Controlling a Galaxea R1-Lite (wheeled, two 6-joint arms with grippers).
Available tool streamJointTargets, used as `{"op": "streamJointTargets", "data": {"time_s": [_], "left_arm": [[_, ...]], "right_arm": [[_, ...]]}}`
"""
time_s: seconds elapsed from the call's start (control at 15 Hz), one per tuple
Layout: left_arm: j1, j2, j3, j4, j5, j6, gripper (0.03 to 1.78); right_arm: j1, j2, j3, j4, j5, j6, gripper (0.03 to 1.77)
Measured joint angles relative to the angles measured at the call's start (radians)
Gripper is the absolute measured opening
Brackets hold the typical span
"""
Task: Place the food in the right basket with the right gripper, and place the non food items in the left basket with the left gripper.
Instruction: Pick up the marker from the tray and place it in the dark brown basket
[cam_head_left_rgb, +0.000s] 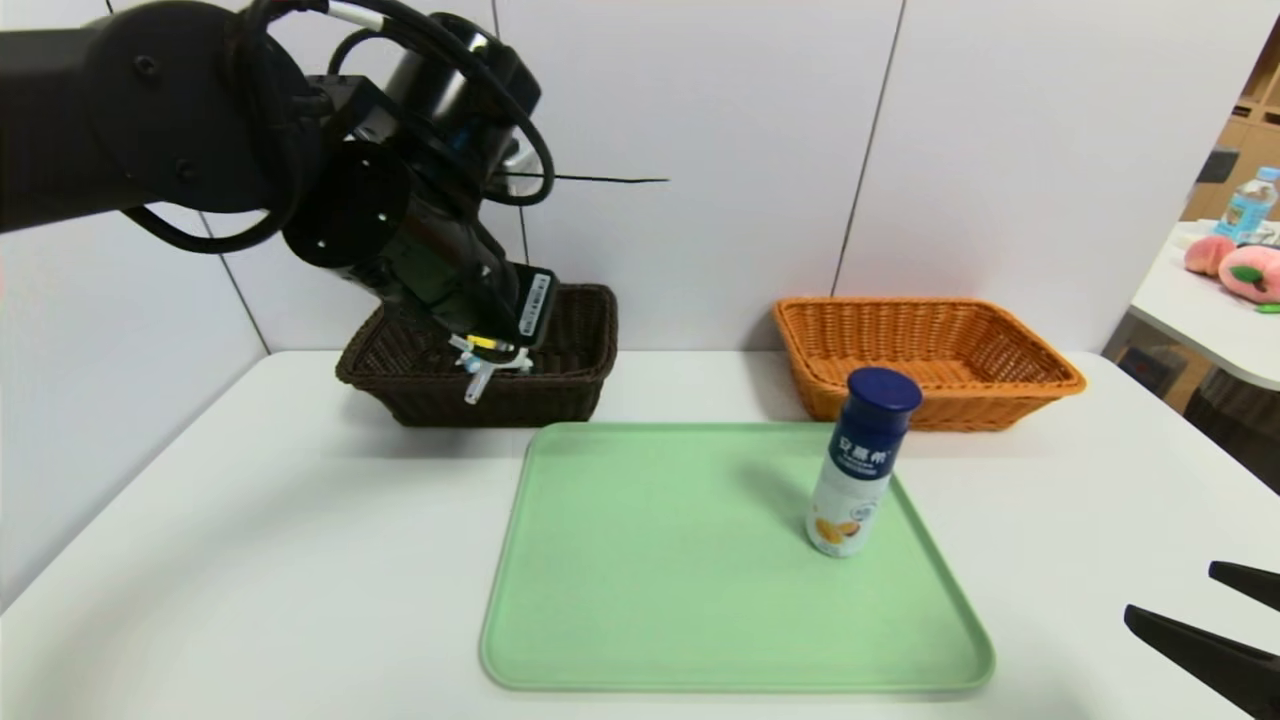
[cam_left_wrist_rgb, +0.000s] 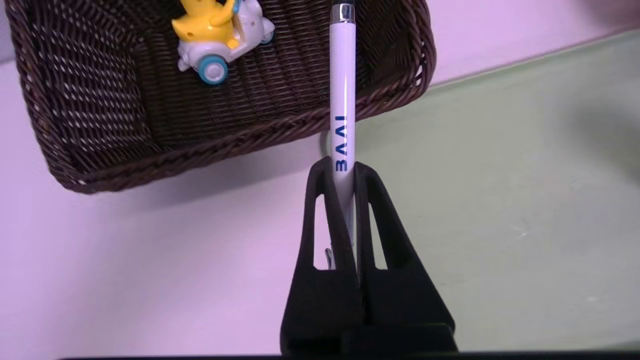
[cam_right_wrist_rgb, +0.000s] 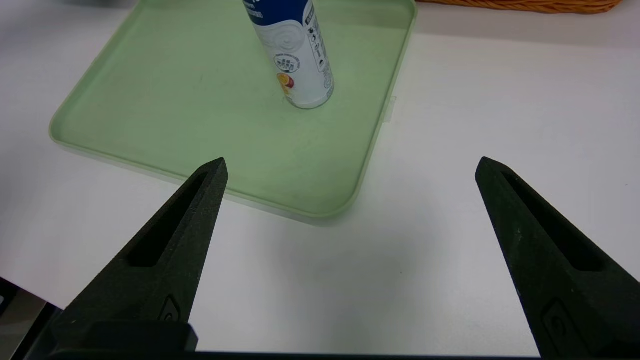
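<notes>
I should release the white pen with my left gripper between the toy scooter and the dark brown basket's front rim (cam_head_left_rgb: 498, 386) (cam_left_wrist_rgb: 258, 118).
My left gripper (cam_left_wrist_rgb: 342, 167) is shut on a white pen (cam_left_wrist_rgb: 343, 75) with blue lettering. It hangs in the air just in front of the dark brown left basket (cam_head_left_rgb: 560, 390), and the pen (cam_head_left_rgb: 477, 387) points over the basket's rim (cam_left_wrist_rgb: 240, 142). A yellow and white toy scooter (cam_left_wrist_rgb: 220, 40) lies inside that basket. A white bottle with a blue cap (cam_head_left_rgb: 860, 465) stands upright on the right side of the green tray (cam_head_left_rgb: 650, 560). My right gripper (cam_right_wrist_rgb: 351, 160) is open and empty, low at the front right (cam_head_left_rgb: 1215, 600), short of the bottle (cam_right_wrist_rgb: 300, 55). The orange right basket (cam_head_left_rgb: 930, 340) stands behind the tray.
Both baskets sit at the back of the white table (cam_head_left_rgb: 250, 550), against the wall. A second table at the far right holds peach plush toys (cam_head_left_rgb: 1250, 270) and a water bottle (cam_head_left_rgb: 1250, 205).
</notes>
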Motion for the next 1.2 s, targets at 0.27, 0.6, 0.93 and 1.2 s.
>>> {"op": "streamJointTargets", "data": {"time_s": [0.27,0.6,0.93,1.2], "left_arm": [[0.116,-0.003,0.002,-0.03,-0.133,0.28,0.06],[0.215,0.059,0.054,-0.277,-0.202,0.601,0.06],[0.297,0.144,0.062,-0.331,-0.371,0.839,0.06],[0.355,0.203,0.05,-0.333,-0.44,1.015,0.06]], "right_arm": [[0.0,-0.006,0.01,-0.001,0.001,0.0,1.71],[0.0,-0.007,0.011,-0.001,0.0,-0.001,1.71],[-0.001,0.0,0.013,0.0,-0.005,-0.001,1.71],[-0.003,0.014,0.014,-0.003,-0.006,-0.001,1.71]]}}
